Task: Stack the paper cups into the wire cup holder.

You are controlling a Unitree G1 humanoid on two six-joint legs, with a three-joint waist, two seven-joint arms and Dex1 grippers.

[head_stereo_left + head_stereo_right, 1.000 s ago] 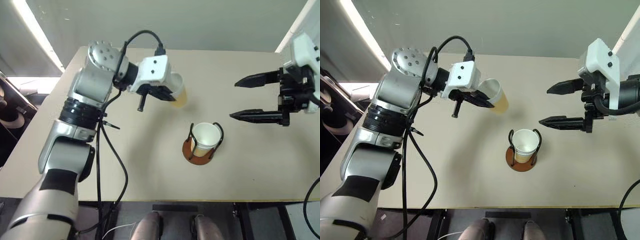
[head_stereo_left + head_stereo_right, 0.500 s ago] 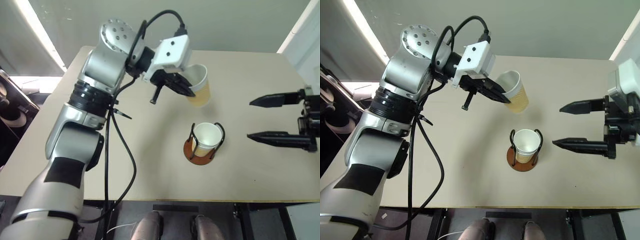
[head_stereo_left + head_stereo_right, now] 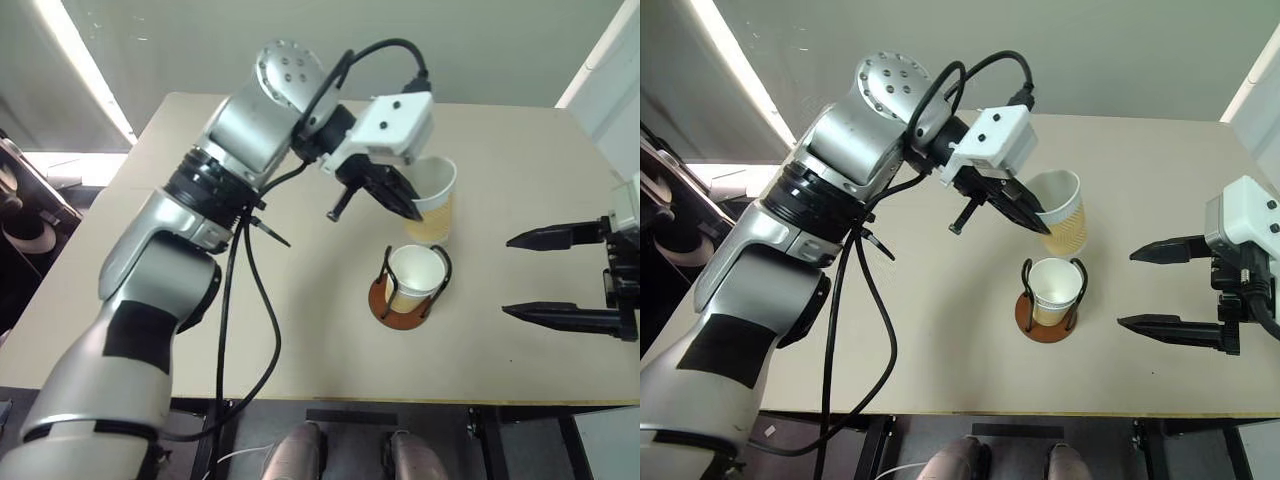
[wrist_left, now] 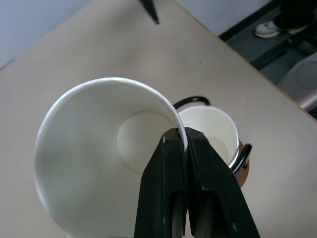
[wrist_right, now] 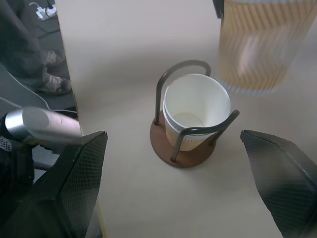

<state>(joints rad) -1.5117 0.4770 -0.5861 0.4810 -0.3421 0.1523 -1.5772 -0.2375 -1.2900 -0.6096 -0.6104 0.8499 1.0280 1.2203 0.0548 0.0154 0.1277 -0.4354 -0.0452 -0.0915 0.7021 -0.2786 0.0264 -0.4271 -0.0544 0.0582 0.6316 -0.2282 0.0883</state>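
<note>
The tan-yellow paper cup, now tilted above the wire cup holder, will be released by my left gripper inside the other paper cup [image 3: 416, 269] [image 4: 213, 135] between the holder's wire loops.
My left gripper [image 3: 411, 206] is shut on the rim of a tan-yellow paper cup [image 3: 434, 203], one finger inside and one outside. The cup hangs tilted, just behind and above the wire cup holder [image 3: 383, 303]. In the left wrist view the black fingers [image 4: 171, 173] pinch the cup wall [image 4: 89, 148], and the holder [image 4: 241, 163] lies beyond. Another paper cup [image 3: 413, 274] stands upright between the holder's two black wire loops on its reddish-brown base. My right gripper [image 3: 1125, 289] is open and holds nothing, level with the holder and well to its right.
The beige table [image 3: 300, 350] has its front edge close below the holder and its right edge near my right gripper. A black cable [image 3: 240, 330] hangs from my left arm over the table's front left.
My left arm has carried the held cup to the right, from the table's middle back to just behind the holder. My open right gripper has drawn back to the right and toward the front edge.
</note>
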